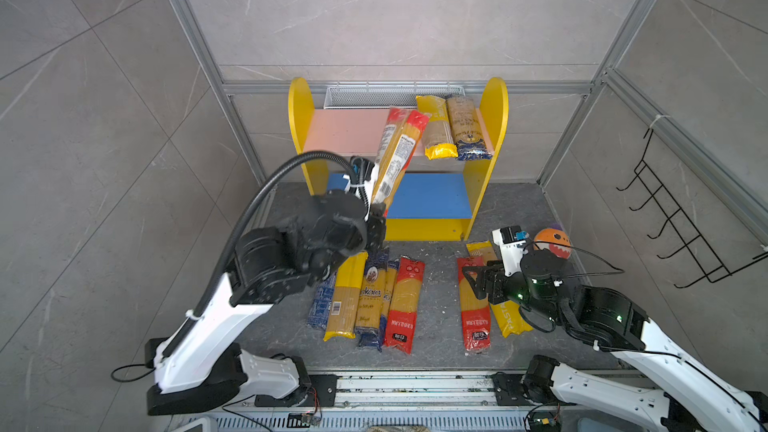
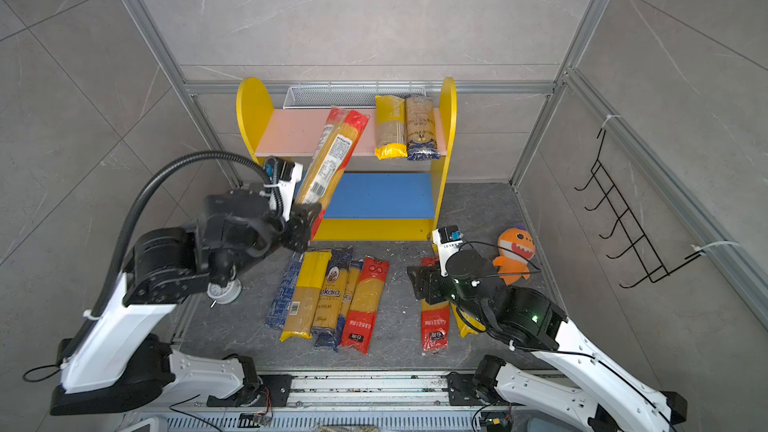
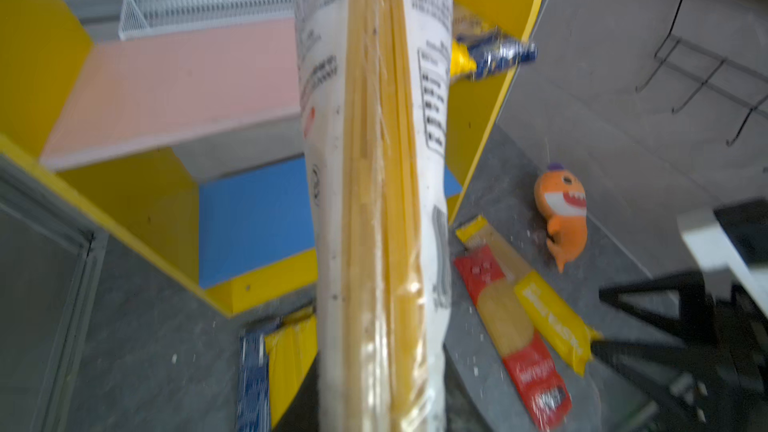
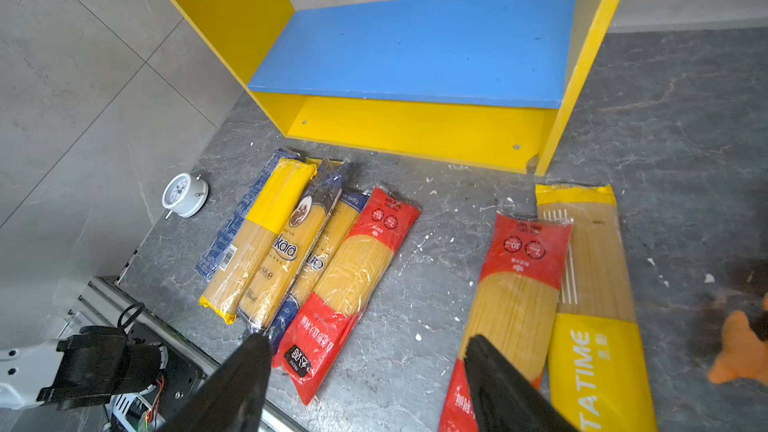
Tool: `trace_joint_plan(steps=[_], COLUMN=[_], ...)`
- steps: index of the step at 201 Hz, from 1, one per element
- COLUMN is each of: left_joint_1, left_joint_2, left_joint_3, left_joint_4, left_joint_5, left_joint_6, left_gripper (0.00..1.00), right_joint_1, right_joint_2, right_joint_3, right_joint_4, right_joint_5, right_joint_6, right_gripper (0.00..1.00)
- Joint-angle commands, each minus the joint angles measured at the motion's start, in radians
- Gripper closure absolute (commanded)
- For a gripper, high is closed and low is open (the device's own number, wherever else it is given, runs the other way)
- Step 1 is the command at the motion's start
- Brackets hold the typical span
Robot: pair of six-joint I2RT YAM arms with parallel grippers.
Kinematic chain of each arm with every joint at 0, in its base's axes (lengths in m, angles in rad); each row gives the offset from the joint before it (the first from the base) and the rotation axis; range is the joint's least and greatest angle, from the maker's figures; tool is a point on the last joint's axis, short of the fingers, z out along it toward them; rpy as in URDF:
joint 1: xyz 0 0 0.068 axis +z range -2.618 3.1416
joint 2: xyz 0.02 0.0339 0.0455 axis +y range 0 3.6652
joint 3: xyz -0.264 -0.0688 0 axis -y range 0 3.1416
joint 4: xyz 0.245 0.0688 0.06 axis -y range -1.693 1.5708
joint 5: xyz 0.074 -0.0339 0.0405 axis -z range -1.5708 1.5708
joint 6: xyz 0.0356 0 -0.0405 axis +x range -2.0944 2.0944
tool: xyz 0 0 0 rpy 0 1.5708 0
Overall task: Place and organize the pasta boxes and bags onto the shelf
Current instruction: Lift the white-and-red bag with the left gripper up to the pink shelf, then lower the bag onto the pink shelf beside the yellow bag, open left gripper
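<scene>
I should let go of the red-ended spaghetti bag with my left gripper on the pink upper board [image 1: 409,126], next to the yellow-ended bag.
My left gripper [image 1: 376,218] is shut on the low end of a red-ended spaghetti bag [image 1: 399,151]. The bag slants up, its top end over the pink upper board [image 1: 345,130] of the shelf [image 1: 494,118]. In the left wrist view the bag [image 3: 374,201] fills the middle and hides the jaws. Two bags, yellow-ended [image 1: 436,126] and navy-ended [image 1: 467,126], lie on the pink board at its right. Several packs [image 1: 365,297] lie side by side on the floor before the shelf. My right gripper [image 4: 368,340] hangs open over a red bag [image 4: 519,284] beside a yellow bag [image 4: 594,284].
An orange plush shark [image 1: 552,243] sits on the floor right of the shelf, close behind the right wrist. A white wire basket [image 1: 395,95] stands behind the shelf, a black wire rack [image 1: 673,218] hangs on the right wall, and a small white clock [image 2: 224,292] lies under the left arm.
</scene>
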Motion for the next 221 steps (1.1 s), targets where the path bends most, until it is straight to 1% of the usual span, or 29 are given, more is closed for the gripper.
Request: trace_joint_plan(steps=[1,22,31,40,58,111,168,189,201,221], left_joint_1=[0.193,0.325,0.372,0.406,0.457,0.467,0.468,0.468,0.467,0.468], left_joint_2=[0.100,0.255,0.309,0.345,0.386,0.494,0.548,0.561,0.567,0.566], left_joint_3=[0.226,0.435,0.493,0.513,0.479,0.473,0.457,0.429,0.426,0.414], left_joint_4=[0.106,0.084,0.095,0.131,0.234,0.416,0.504,0.558,0.567,0.578], left_joint_5=[0.160,0.270,0.316,0.352,0.445,0.547,0.610,0.663,0.673,0.678], left_joint_6=[0.012,-0.012,-0.037,-0.059,-0.125,-0.223,-0.319,-0.375,-0.389,-0.391], left_gripper=[1.00,1.00,1.00,1.00,1.00,1.00,1.00,0.88,0.82,0.60], right_joint_1=[0.006,0.005,0.006,0.006,0.006,0.004,-0.002,-0.005,-0.006,-0.008], right_joint_2=[0.029,0.052,0.061,0.068,0.078,0.108,0.133,0.142,0.145,0.141], right_joint_3=[0.052,0.082,0.095,0.103,0.114,0.132,0.130,0.127,0.127,0.124], right_joint_4=[-0.001,0.009,0.011,0.014,0.023,0.019,0.016,0.026,0.027,0.028], right_joint_5=[0.036,0.062,0.076,0.089,0.115,0.173,0.197,0.195,0.192,0.191], right_joint_6=[-0.043,-0.059,-0.064,-0.069,-0.082,-0.096,-0.095,-0.093,-0.090,-0.092], right_gripper=[0.23,0.23,0.23,0.23,0.23,0.23,0.23,0.23,0.23,0.22])
